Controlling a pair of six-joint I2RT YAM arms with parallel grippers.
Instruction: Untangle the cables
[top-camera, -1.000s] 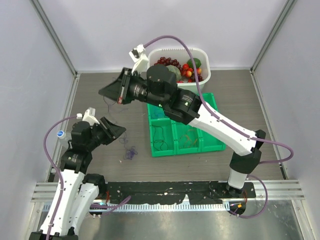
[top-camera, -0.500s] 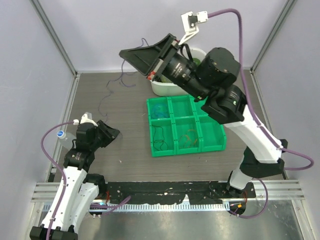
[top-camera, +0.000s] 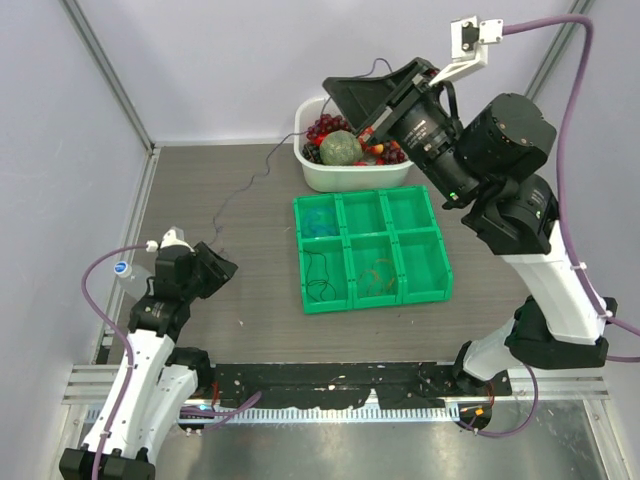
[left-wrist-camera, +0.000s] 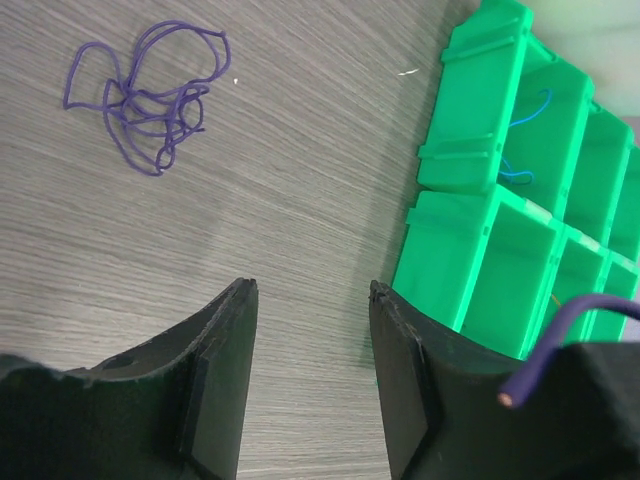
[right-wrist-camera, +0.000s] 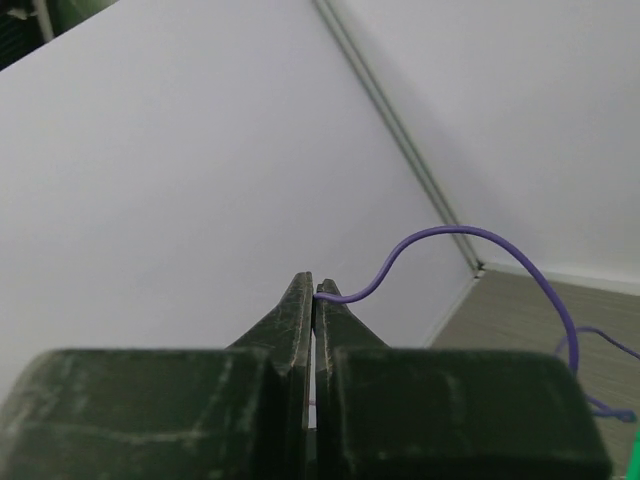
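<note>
The robot's right gripper will let go of the purple cable in the back middle compartment of the green tray (top-camera: 366, 216).
My right gripper (top-camera: 330, 88) is raised high over the white tub and is shut on one end of a thin purple cable (top-camera: 262, 165). The right wrist view shows the cable (right-wrist-camera: 440, 235) pinched at the fingertips (right-wrist-camera: 300, 300). The cable hangs down to the left toward the table. A loose purple tangle (left-wrist-camera: 140, 95) lies on the table ahead of my left gripper (left-wrist-camera: 310, 290), which is open and empty, low at the left (top-camera: 222, 268). The green tray (top-camera: 372, 300) holds a teal cable (top-camera: 320, 220), a black cable (top-camera: 320, 272) and an orange-red cable (top-camera: 380, 270) in separate compartments.
A white tub (top-camera: 312, 172) of fruit stands at the back, right behind the green tray. The tray's wall (left-wrist-camera: 450, 160) is close on the right of my left gripper. Grey walls enclose the table on three sides.
My right gripper has swung up and to the right with the purple cable, drawing it out across the table. The left arm has pulled back slightly toward the left.
</note>
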